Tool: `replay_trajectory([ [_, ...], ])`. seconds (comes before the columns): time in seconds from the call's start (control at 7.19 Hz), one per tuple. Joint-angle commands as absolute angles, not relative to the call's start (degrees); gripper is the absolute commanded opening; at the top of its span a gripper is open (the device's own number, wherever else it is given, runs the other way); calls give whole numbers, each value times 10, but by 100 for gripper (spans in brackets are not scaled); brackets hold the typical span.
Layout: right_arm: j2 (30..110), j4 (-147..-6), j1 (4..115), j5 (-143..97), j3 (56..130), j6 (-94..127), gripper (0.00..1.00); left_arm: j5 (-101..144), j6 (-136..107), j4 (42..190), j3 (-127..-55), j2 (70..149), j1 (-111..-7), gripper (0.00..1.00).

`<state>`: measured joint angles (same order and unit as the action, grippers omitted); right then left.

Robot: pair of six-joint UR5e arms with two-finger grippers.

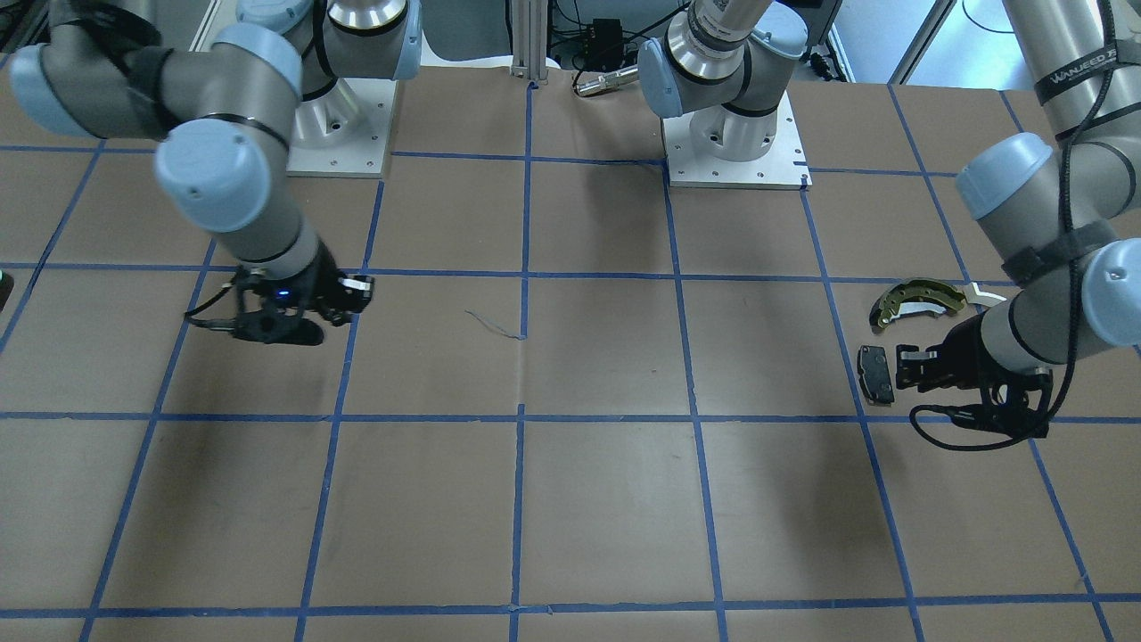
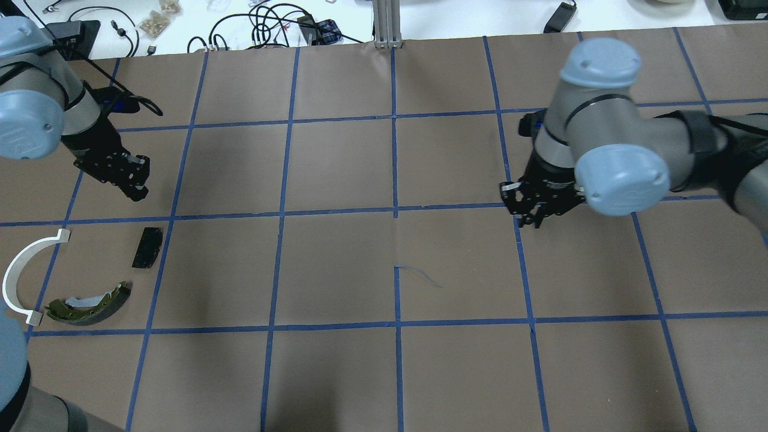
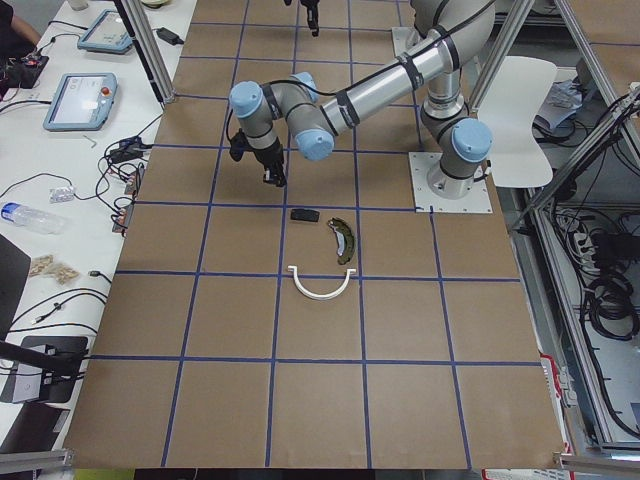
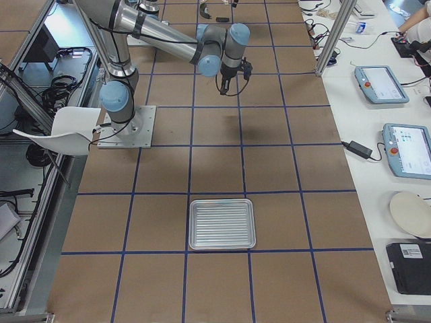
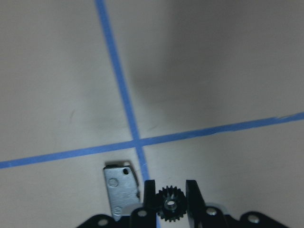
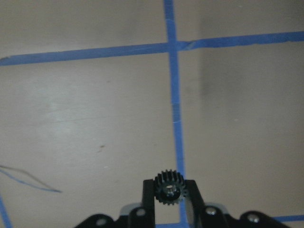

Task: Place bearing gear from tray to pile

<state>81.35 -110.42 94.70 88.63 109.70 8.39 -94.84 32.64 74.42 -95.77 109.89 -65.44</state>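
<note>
The robot's left gripper needs to set the bearing gear down on the table [image 1: 922, 358] [image 5: 70, 206] next to the black pad, away from the blue tape.
My left gripper [image 2: 137, 183] is shut on a small black toothed bearing gear [image 5: 171, 203] and hovers just beyond the pile. The pile lies at the table's left: a black pad [image 2: 147, 247], an olive-brass brake shoe [image 2: 90, 303] and a white arc [image 2: 18, 276]. In the front view the left gripper [image 1: 909, 366] is right beside the pad [image 1: 875, 373]. My right gripper [image 2: 528, 211] is shut on a second black gear [image 6: 169, 187] above bare table right of centre. The ribbed metal tray [image 4: 191, 224] shows only in the right side view and looks empty.
Blue tape lines grid the brown table [image 2: 336, 270]. The black pad, shining in the light [image 5: 121, 186], shows beside the left fingers. Cables and clutter [image 2: 258, 27] lie on the white bench beyond the far edge. The arm bases [image 1: 731, 134] stand at the robot's side.
</note>
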Motion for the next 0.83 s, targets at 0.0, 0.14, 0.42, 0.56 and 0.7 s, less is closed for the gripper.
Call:
replay_trajectory([
  [0.0,768,-1188,1093,883,1097,236,0,-956,387,737,-971,1113,-586,0],
  [0.14,735,-1245,1139,882,1095,268,0,-955,388,730,-980,1119,-564,0],
  [0.42,670,-1311,1189,877,1073,324,0,-955,387,701,-1002,1132,-559,0],
  [0.56,651,-1314,1201,878,1050,330,0,-955,388,690,-1016,1134,-559,0],
  [0.7,642,-1312,1203,863,1031,344,0,-955,387,680,-1032,1134,-559,0],
])
